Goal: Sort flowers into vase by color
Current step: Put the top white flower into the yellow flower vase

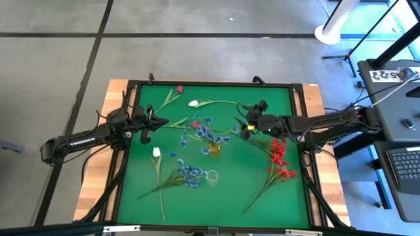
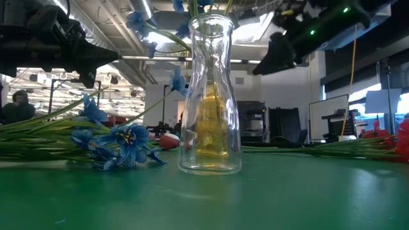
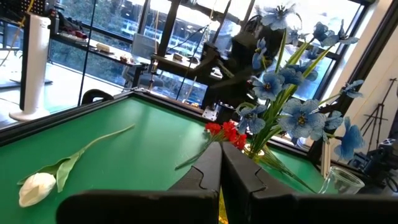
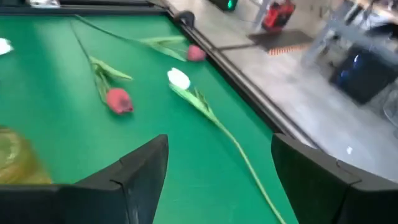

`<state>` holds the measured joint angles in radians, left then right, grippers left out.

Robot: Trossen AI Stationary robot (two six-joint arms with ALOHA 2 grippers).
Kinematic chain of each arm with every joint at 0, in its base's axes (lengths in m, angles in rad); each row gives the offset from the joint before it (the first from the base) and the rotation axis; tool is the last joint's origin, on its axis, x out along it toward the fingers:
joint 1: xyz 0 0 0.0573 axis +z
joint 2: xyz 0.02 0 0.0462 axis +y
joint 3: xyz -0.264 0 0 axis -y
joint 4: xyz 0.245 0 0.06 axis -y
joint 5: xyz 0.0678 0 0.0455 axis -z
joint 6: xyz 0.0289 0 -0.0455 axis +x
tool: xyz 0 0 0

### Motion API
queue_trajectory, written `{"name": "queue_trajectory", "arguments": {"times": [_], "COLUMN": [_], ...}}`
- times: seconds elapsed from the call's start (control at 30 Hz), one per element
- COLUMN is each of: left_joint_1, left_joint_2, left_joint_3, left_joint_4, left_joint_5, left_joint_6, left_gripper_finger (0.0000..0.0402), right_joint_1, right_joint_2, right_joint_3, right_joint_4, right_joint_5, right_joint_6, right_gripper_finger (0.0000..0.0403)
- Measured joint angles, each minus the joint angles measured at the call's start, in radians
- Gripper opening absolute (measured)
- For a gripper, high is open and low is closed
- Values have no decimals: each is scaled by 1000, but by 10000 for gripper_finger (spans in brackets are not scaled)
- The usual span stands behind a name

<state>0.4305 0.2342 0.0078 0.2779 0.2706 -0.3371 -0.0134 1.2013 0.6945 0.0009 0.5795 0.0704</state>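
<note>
The robot's right gripper should next go to the white bud near the table's far edge and close on its bare stem [image 1: 230, 101] [image 4: 255, 177], past the leaves.
A yellow vase [image 1: 214, 148] stands mid-table with a blue spray [image 1: 205, 131] upright in it. A clear vase [image 1: 211, 176] stands nearer, with nothing in it. Another blue spray [image 1: 188, 173] lies flat beside it. Red sprays [image 1: 279, 160] lie toward the right. Single buds lie on the cloth: white [image 1: 156, 152], white [image 1: 193, 103], pink [image 1: 179, 89], red [image 1: 195, 124]. My left gripper [image 1: 146, 124] hovers shut, left of the yellow vase. My right gripper [image 1: 246, 126] hovers open, right of it. In the right wrist view the gripper [image 4: 217, 180] faces a white bud [image 4: 119, 99].
A black raised frame [image 1: 210, 83] borders the green table. Long green stems cross the far half between the buds. Bare cloth lies along the near edge [image 1: 216, 210]. Beyond the right side stand a desk with a keyboard [image 1: 403, 164] and a white pole base [image 1: 331, 33].
</note>
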Motion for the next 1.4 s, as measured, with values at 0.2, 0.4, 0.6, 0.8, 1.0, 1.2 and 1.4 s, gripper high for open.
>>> {"name": "queue_trajectory", "arguments": {"times": [0.2, 0.4, 0.6, 0.8, 1.0, 1.2, 1.4], "left_joint_1": [0, 0, 0, 0, 0, 0, 1], "left_joint_2": [0, 0, 0, 0, 0, 0, 0], "left_joint_3": [0, 0, 0, 0, 0, 0, 0], "left_joint_4": [1, 7, 81, 116, 136, 127, 123], "left_joint_5": [0, 0, -7, -8, -49, -73, -112], "left_joint_6": [0, 0, -25, -27, -28, -27, -27], "left_gripper_finger": [0, 0, 0, 0, 0, 0, 0], "right_joint_1": [-212, -371, -409, -409, -433, -518, -626], "right_joint_2": [34, 98, 202, 400, 599, 675, 680], "right_joint_3": [0, 0, 24, 232, 476, 538, 538], "right_joint_4": [-3, 22, 86, -50, -278, -345, -338], "right_joint_5": [-349, -466, -504, -512, -466, -490, -582], "right_joint_6": [55, 3, -125, -183, -203, -198, -172], "right_gripper_finger": [282, 282, 282, 282, 282, 282, 282]}}
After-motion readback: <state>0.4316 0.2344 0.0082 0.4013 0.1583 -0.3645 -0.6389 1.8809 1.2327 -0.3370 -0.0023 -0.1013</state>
